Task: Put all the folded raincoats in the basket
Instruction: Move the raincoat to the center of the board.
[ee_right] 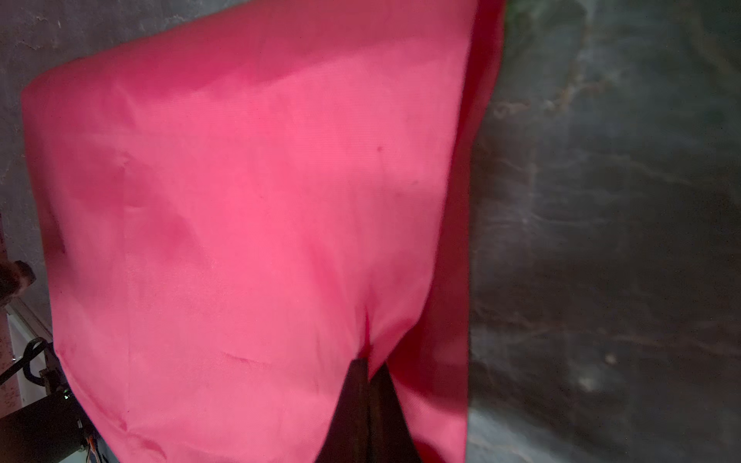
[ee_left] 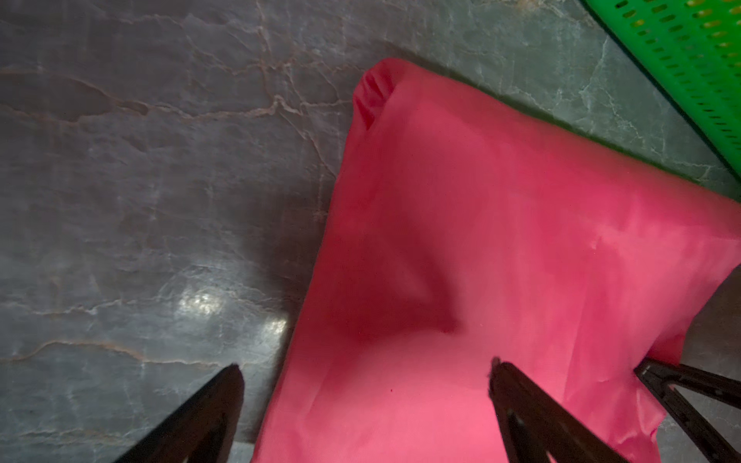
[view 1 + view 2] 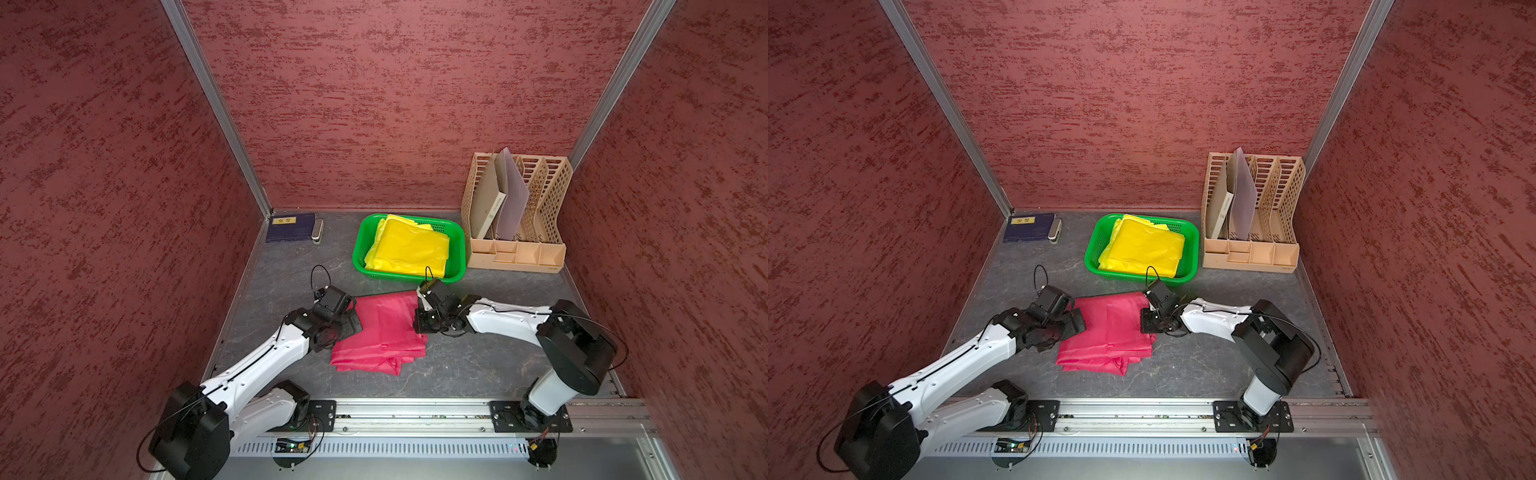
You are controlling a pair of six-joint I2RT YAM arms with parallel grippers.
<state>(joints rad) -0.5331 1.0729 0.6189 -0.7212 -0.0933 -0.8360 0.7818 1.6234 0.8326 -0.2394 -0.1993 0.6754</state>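
I need to close my left gripper on the middle of the pink raincoat's side edge (image 3: 349, 328) (image 2: 320, 397), opposite my right gripper, so both can lift it.
A folded pink raincoat (image 3: 386, 332) (image 3: 1108, 332) lies flat on the dark table, just in front of the green basket (image 3: 359, 249) (image 3: 1092, 249). A folded yellow raincoat (image 3: 409, 247) (image 3: 1144, 249) lies inside the basket. My right gripper (image 3: 419, 321) (image 1: 367, 362) is shut on the pink raincoat's (image 1: 240, 200) right edge, with the fabric pinched into a crease at its tips. My left gripper (image 3: 353, 320) (image 2: 367, 366) stands open at the pink raincoat's (image 2: 481, 240) left edge, one finger over the fabric and one over the bare table. A corner of the basket (image 2: 689, 60) shows in the left wrist view.
A beige lattice file rack (image 3: 519, 216) with folders stands to the right of the basket. A dark blue book (image 3: 291, 227) and a small grey object (image 3: 318, 230) lie at the back left corner. Red walls enclose three sides; the arms' rail (image 3: 415, 415) runs along the front.
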